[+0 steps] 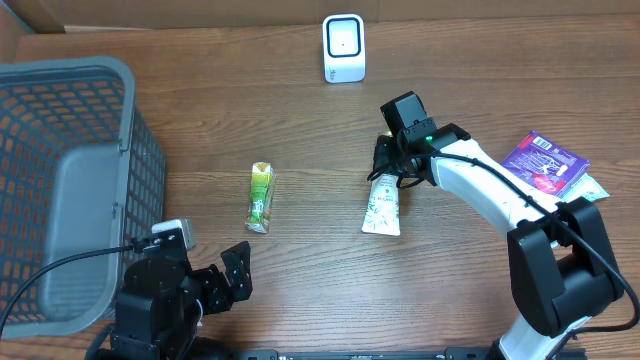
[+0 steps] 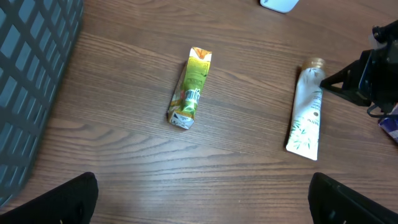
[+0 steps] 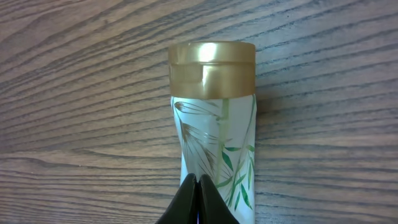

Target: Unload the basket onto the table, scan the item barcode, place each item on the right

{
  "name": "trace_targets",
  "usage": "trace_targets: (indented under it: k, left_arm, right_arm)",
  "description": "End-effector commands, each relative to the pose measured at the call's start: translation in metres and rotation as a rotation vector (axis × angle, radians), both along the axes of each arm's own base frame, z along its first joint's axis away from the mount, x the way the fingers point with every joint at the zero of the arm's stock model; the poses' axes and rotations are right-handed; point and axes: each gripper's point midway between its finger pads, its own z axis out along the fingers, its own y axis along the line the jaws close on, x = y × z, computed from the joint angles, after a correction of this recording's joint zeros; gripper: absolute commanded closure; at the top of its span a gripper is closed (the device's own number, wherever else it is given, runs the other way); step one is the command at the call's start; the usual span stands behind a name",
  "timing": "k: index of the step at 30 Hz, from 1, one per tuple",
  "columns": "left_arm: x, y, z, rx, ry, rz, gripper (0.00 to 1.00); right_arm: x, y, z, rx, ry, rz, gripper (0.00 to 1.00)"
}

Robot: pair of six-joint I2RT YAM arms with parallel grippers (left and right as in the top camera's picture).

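Note:
I will open my right gripper, closed above the white tube near its gold cap, and grip the body farther down [image 1: 382, 204] before lifting.
A white tube [image 1: 383, 205] with a gold cap and green leaf print lies on the wooden table, cap end pointing away from me. My right gripper [image 1: 386, 160] is at the cap end. In the right wrist view its fingertips [image 3: 198, 180] are pressed together over the tube's body [image 3: 214, 134], just below the gold cap [image 3: 212, 68], with nothing between them. The white barcode scanner [image 1: 343, 48] stands upright at the back centre. My left gripper [image 2: 202, 202] hovers open high above the table at the front left, well short of the tube [image 2: 306, 118].
A green and yellow pouch [image 1: 260, 197] lies left of the tube, also seen from the left wrist [image 2: 189, 87]. A grey mesh basket [image 1: 60, 180] fills the left side. A purple packet lies at the right edge.

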Motion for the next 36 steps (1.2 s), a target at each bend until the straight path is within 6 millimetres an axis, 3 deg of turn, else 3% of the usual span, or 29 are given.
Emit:
trace_targets:
  k: [1, 9, 12, 16, 26, 29, 36]
  left_arm:
    - [0.0, 0.002, 0.0, 0.009, -0.006, 0.008, 0.01]
    - [0.0, 0.002, 0.0, 0.009, -0.006, 0.008, 0.0]
    - [0.0, 0.002, 0.0, 0.009, -0.006, 0.008, 0.0]
    - [0.0, 0.002, 0.0, 0.009, -0.006, 0.008, 0.0]
    - [0.0, 0.002, 0.0, 0.009, -0.006, 0.008, 0.0]
    - [0.0, 0.002, 0.0, 0.009, -0.006, 0.008, 0.0]
    - [0.0, 0.002, 0.0, 0.009, -0.006, 0.008, 0.0]
  right_arm:
    - [-0.002, -0.005, -0.006, -0.001, 0.015, -0.047, 0.96]
    - [-0.017, 0.003, -0.019, 0.058, 0.075, -0.037, 0.96]
    - [-0.028, -0.002, -0.033, 0.056, 0.157, -0.12, 0.96]
    - [-0.036, 0.007, -0.052, 0.114, 0.241, -0.108, 0.96]
    - [-0.043, 0.008, -0.058, 0.121, 0.28, -0.086, 0.94]
    - [-0.041, 0.012, -0.053, 0.134, 0.272, -0.05, 0.7]
    - [-0.022, 0.005, -0.001, 0.113, 0.191, -0.004, 0.59]
